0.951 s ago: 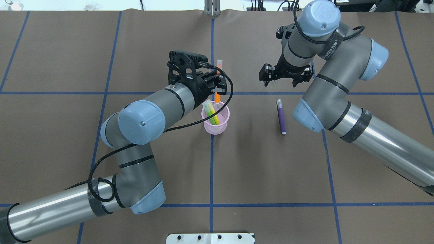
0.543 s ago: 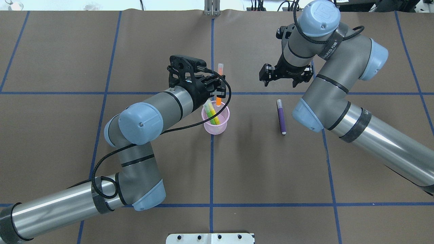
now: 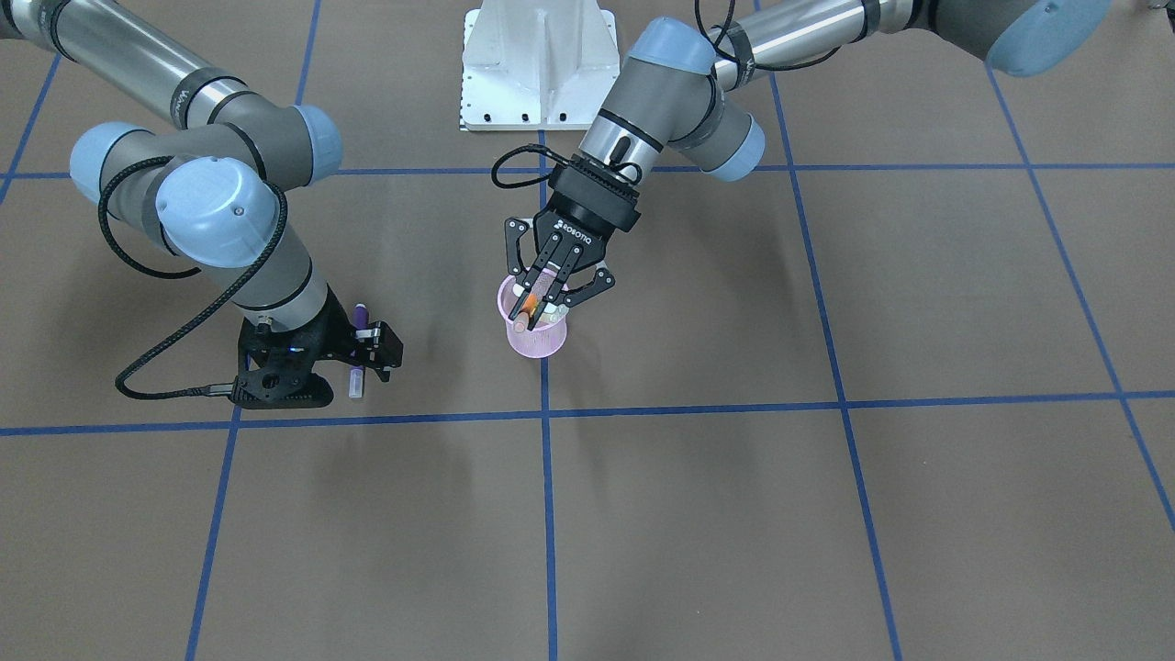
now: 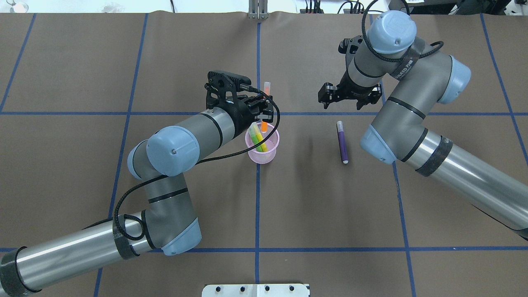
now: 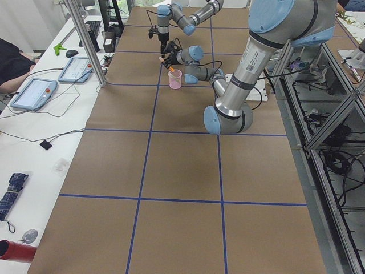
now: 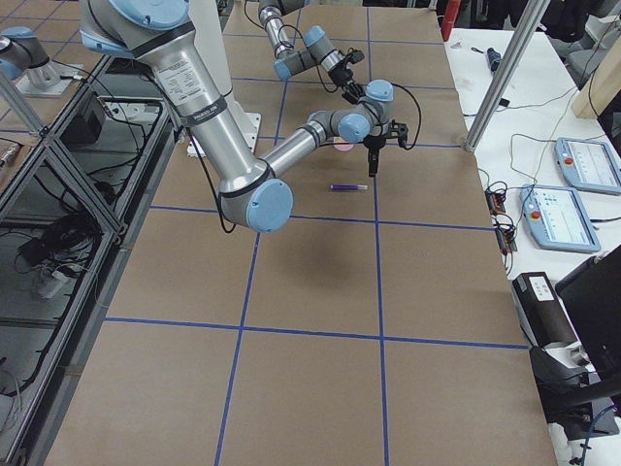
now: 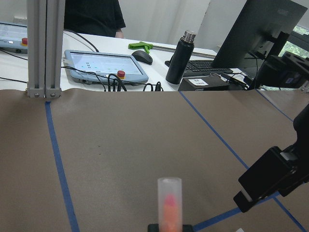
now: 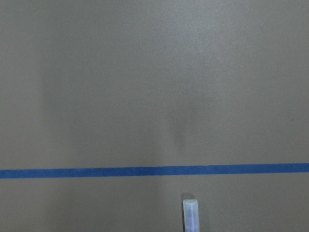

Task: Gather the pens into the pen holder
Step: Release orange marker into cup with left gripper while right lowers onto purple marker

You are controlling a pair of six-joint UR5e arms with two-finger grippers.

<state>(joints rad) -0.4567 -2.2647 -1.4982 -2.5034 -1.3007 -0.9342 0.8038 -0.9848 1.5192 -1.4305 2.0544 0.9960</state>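
Note:
My right gripper needs to come to close its fingers around the middle of the purple pen (image 3: 358, 365), at the spot just behind the pen's whitish cap.
The pink mesh pen holder (image 4: 264, 155) stands at mid-table with a yellow pen (image 4: 255, 132) and a green pen (image 4: 261, 144) leaning inside. My left gripper (image 4: 259, 108) is shut on the orange pen (image 4: 264, 124), held at a slant with its lower end at the holder's rim (image 3: 537, 345); its whitish cap (image 7: 169, 193) points up. The purple pen (image 4: 342, 142) lies flat on the paper to the holder's right. My right gripper (image 4: 345, 99) hangs open just beyond that pen's far end, whose cap (image 8: 190, 212) shows at the wrist view's bottom edge.
Blue tape lines grid the brown paper. The white robot base plate (image 3: 537, 73) sits at the table's near edge. Side tables hold tablets (image 5: 34, 91), a black bottle (image 7: 176, 58) and cables; a person (image 5: 11, 63) sits at one of them.
My left gripper has come down with the orange pen, bringing its lower end to the holder's mouth. My right arm has shifted slightly; the purple pen has not moved.

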